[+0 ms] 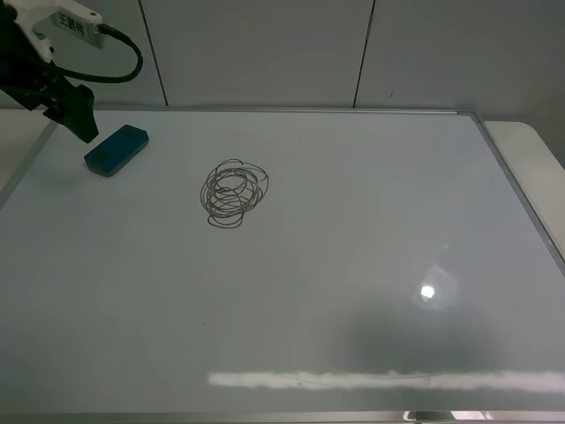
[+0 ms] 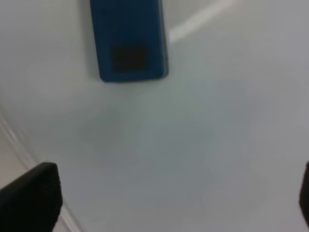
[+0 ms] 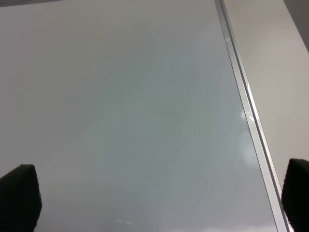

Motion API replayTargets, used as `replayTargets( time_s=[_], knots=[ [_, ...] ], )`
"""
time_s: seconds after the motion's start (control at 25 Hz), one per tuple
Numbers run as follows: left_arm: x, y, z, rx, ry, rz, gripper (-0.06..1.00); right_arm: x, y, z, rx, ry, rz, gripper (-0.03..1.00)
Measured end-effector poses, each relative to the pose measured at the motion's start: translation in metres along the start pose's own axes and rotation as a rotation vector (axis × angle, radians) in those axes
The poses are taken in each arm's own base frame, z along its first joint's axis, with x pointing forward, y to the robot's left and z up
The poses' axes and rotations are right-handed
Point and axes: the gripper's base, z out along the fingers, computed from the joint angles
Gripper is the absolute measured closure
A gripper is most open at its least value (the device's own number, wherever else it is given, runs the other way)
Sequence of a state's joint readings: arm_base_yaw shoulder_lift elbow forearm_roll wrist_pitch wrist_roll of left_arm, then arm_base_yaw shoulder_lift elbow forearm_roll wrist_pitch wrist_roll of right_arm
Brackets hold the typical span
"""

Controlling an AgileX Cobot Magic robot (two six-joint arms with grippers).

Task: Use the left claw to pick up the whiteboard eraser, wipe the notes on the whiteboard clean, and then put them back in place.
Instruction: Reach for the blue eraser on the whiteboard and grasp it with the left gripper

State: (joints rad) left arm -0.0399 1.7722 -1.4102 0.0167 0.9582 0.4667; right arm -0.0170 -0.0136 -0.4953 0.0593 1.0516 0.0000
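Note:
I will next move my left gripper to the whiteboard eraser's middle (image 1: 116, 149) (image 2: 127, 9) and close it there across the eraser's long sides, so both ends stick out.
The whiteboard (image 1: 371, 247) lies flat and fills most of the exterior view. The notes (image 1: 234, 193), a tangle of dark pen loops, sit left of its centre. The teal-blue whiteboard eraser (image 1: 116, 148) lies on the board near its far left corner. The left claw (image 1: 78, 113) hovers just left of and behind the eraser, open and empty. In the left wrist view the eraser (image 2: 129, 41) lies ahead of the open left gripper (image 2: 169, 203), apart from it. The right gripper (image 3: 158, 198) is open and empty over bare board (image 3: 120, 96); it does not show in the exterior view.
The board's silver frame (image 3: 241, 96) runs along its right side, with a beige tabletop (image 1: 530, 150) beyond it. A grey panelled wall (image 1: 265, 44) stands behind the board. A lamp glare (image 1: 428, 291) and a bright reflected strip (image 1: 380, 380) show on the near part.

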Motion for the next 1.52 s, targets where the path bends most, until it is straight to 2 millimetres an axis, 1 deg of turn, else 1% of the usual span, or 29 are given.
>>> replayTargets(
  time_s=[0.2,0.48,0.64,0.8,1.0,1.16,1.4,1.52],
  knots=[
    [-0.023,0.012,0.032,-0.006,-0.003,0.005,-0.05,0.000,0.000,0.000,0.000,0.000,0.000,-0.03],
    [-0.052,0.029,0.065,-0.031,-0.005,0.022,-0.05,0.000,0.000,0.000,0.000,0.000,0.000,-0.03],
    [-0.061,0.036,0.084,-0.024,0.016,0.035,-0.05,0.000,0.000,0.000,0.000,0.000,0.000,-0.03],
    [-0.058,0.050,0.101,-0.005,0.034,0.030,-0.05,0.000,0.000,0.000,0.000,0.000,0.000,-0.03],
    [-0.046,0.067,0.116,0.032,0.049,-0.004,-0.05,0.000,0.000,0.000,0.000,0.000,0.000,-0.03],
    [-0.044,0.068,0.124,0.047,0.048,-0.013,-0.05,0.000,0.000,0.000,0.000,0.000,0.000,-0.03],
    [-0.042,0.063,0.142,0.095,0.053,-0.010,-0.05,0.000,0.000,0.000,0.000,0.000,0.000,-0.03],
    [-0.041,0.062,0.145,0.101,0.056,-0.004,-0.05,0.000,0.000,0.000,0.001,0.000,0.000,-0.03]
  ],
)
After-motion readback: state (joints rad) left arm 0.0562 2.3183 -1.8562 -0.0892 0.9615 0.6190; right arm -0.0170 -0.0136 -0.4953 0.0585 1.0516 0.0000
